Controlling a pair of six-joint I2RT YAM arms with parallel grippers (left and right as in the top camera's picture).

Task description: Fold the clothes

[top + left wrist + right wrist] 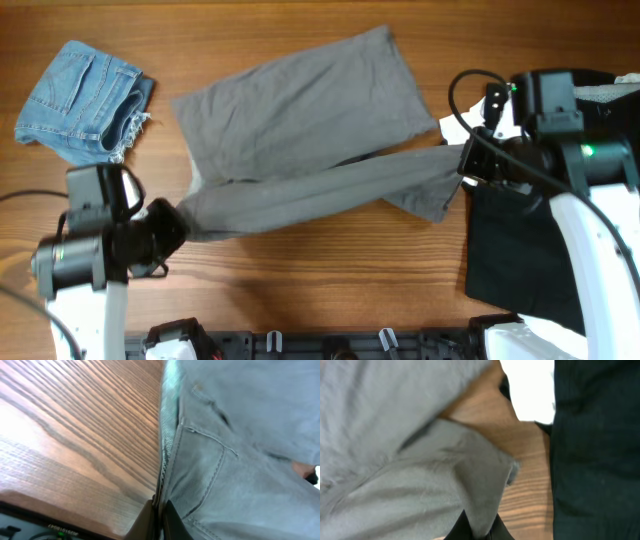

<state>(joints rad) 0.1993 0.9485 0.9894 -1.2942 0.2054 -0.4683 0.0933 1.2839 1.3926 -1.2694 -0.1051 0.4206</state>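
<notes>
My right gripper is holding the lifted end. It will let go of that end on top of the grey garment's far corner (379, 63) to fold it over.
A grey garment (300, 110) lies spread across the middle of the wooden table, its near edge lifted and stretched into a band between my two grippers. My left gripper (183, 222) is shut on the grey garment's left end; the left wrist view shows its fingers (160, 520) pinching a seamed edge of the grey garment (240, 435). My right gripper (462, 160) is shut on the right end; the right wrist view shows its fingers (479, 530) clamped on a fold of the grey garment (395, 450).
Folded blue denim shorts (85, 100) lie at the far left. A dark garment (520, 250) lies at the right under my right arm, seen also in the right wrist view (595, 450). A white item (450, 128) sits near my right gripper.
</notes>
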